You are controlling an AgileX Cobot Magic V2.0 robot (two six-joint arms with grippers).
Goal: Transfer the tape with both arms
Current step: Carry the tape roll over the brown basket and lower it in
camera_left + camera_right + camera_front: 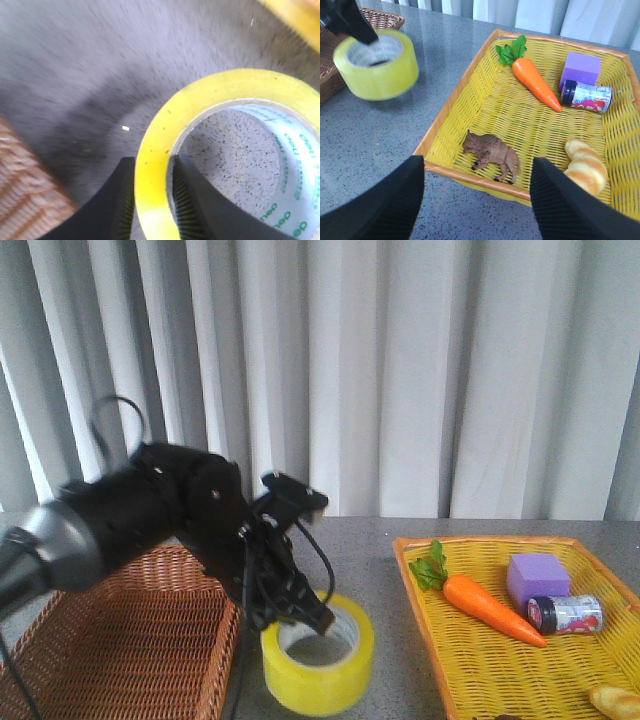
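The robot's left gripper needs to release the tape, now held just above the grey table, on the middle of the brown wicker basket's bottom [143, 658].
The tape [318, 660] is a wide yellow roll with a white printed core, held just above the grey table between the two baskets. My left gripper [310, 615] is shut on its wall, one finger inside the core and one outside; the left wrist view shows the yellow wall [155, 200] pinched between the ribbed pads. The roll also shows in the right wrist view [377, 65], a little blurred. My right gripper [477, 200] is open and empty, above the near edge of the yellow basket, out of the front view.
A brown wicker basket [120, 640] stands at the left. A yellow wicker basket [470, 660] at the right holds a carrot [485, 605], a purple block [538, 578], a small jar [565, 614], a bread piece [585, 165] and a brown toy animal [492, 152].
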